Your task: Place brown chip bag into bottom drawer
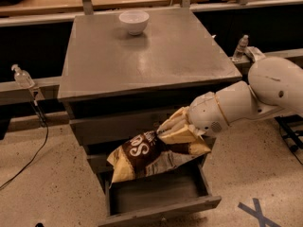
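Note:
My gripper is holding the brown chip bag. I need to let it go in the right side of the open bottom drawer [174, 173], below the middle drawer.
The brown chip bag [147, 155], dark brown with white lettering and tan-yellow ends, hangs just above the open bottom drawer [156, 195]. My gripper [176, 129] is shut on the bag's right end and holds it in front of the cabinet, level with the middle drawer. The white arm reaches in from the right. The drawer is pulled out, and the part of its inside that shows is bare. The bag hides the back of it.
A white bowl [134, 21] sits at the back of the grey cabinet top [147, 56]. A small clear bottle [22, 76] stands on the left ledge, another [240, 46] on the right. A cable runs down the floor at left. Blue tape [258, 212] marks the floor at right.

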You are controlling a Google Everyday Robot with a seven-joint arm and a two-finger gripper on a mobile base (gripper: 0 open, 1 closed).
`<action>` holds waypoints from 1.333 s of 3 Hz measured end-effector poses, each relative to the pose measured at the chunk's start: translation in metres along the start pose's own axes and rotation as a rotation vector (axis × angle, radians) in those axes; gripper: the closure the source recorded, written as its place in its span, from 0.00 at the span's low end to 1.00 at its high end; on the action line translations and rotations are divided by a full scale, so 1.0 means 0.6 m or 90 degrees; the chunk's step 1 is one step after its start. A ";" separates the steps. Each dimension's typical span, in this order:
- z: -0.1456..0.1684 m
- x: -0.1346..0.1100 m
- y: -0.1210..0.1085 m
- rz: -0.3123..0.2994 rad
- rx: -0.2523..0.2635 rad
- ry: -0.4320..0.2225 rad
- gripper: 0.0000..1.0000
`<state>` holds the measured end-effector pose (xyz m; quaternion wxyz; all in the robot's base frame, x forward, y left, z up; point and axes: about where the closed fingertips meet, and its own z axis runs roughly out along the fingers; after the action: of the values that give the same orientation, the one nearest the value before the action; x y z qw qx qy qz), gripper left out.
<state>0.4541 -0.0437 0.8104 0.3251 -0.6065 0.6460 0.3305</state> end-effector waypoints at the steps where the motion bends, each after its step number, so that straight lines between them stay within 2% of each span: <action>1: 0.026 0.094 -0.031 0.016 -0.006 -0.033 1.00; 2: 0.056 0.204 -0.061 0.037 -0.014 -0.081 1.00; 4: 0.126 0.358 -0.095 0.072 -0.075 -0.136 1.00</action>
<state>0.5012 -0.1064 0.5894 0.3367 -0.5483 0.6203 0.4486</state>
